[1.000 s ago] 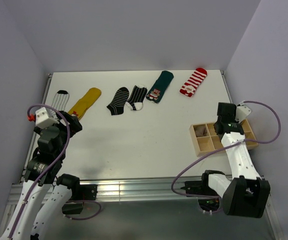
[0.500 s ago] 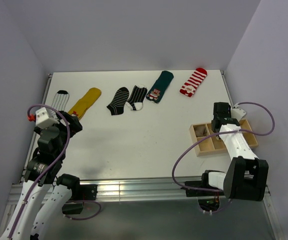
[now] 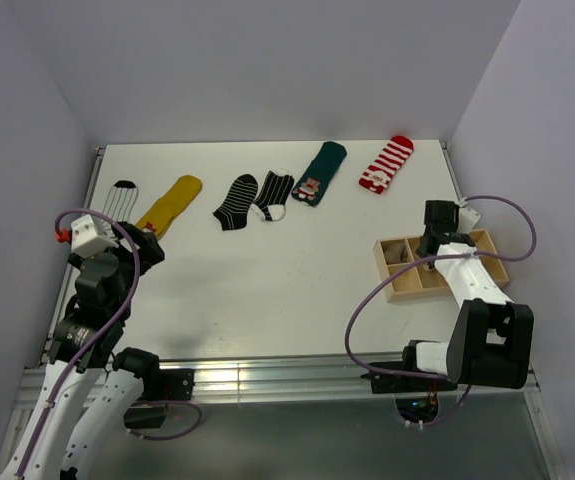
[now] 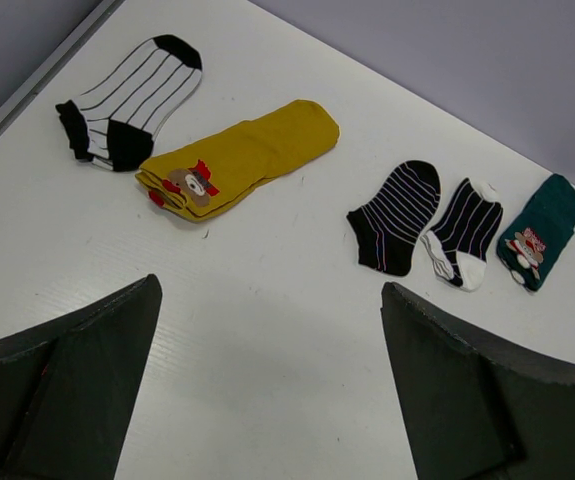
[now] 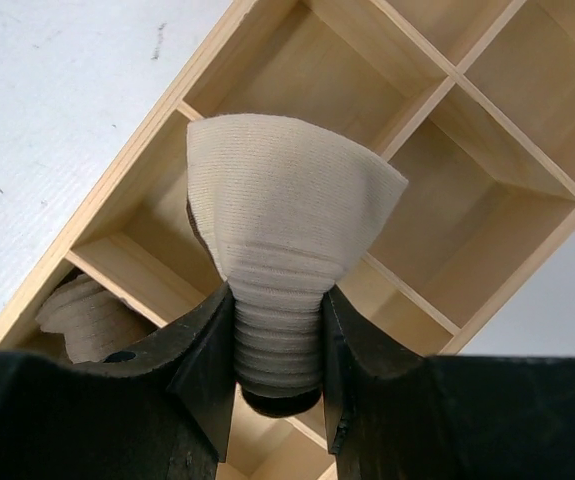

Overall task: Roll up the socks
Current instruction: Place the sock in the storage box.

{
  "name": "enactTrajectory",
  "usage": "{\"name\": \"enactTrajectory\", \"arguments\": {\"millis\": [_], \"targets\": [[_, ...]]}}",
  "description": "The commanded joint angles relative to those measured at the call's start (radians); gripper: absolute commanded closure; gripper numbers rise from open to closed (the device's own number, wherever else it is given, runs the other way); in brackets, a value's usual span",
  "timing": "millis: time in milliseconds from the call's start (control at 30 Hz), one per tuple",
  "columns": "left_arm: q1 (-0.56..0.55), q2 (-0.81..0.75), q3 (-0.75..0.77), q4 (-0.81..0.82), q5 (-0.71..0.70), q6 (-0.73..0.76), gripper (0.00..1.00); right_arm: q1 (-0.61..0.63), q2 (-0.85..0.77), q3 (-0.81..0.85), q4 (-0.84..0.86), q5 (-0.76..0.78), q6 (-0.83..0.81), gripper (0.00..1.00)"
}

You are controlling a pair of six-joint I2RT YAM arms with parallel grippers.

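Observation:
Next, my right gripper puts the rolled cream sock down in the empty compartment [image 3: 415, 255] [image 5: 193, 230] beside the other rolled sock.
Several socks lie flat in a row at the far side: a white black-lined sock [image 3: 122, 196] [image 4: 132, 100], a yellow one [image 3: 170, 203] [image 4: 242, 158], a black striped one [image 3: 236, 201] [image 4: 397, 215], a black-and-white one [image 3: 274, 194] [image 4: 464, 232], a green one [image 3: 321, 172] [image 4: 539, 230] and a red-and-white one [image 3: 386, 163]. My left gripper [image 3: 147, 245] [image 4: 272, 330] hangs open over bare table, short of them. My right gripper [image 3: 434, 240] [image 5: 277, 340] is shut on a rolled cream sock [image 5: 277, 220] above the wooden box [image 3: 404, 292] [image 5: 137, 135].
The wooden box has several compartments and stands at the right side of the table. One compartment at its left end holds another rolled sock [image 5: 82, 312]. Purple walls close in the table on three sides. A metal rail runs along the near edge.
My right gripper has come down over the box with the cream roll in it, and the box has shifted a little away. The left arm has not moved.

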Motion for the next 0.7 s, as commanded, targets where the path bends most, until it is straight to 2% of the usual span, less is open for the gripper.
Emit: {"name": "enactTrajectory", "arguments": {"millis": [0, 300, 433, 667], "targets": [[-0.003, -0.007, -0.007, 0.019, -0.004, 0.021, 0.03, 0.019, 0.044, 0.013, 0.023, -0.082, -0.021, 1.0], [-0.004, -0.009, -0.011, 0.019, 0.004, 0.022, 0.03, 0.114, -0.047, 0.113, -0.11, 0.147, 0.061, 1.0], [-0.004, -0.009, -0.01, 0.019, 0.002, 0.022, 0.03, 0.124, 0.019, 0.16, -0.148, 0.155, 0.077, 1.0], [-0.009, -0.01, -0.011, 0.019, 0.002, 0.024, 0.03, 0.128, 0.122, 0.145, -0.125, 0.158, 0.079, 1.0]]}}
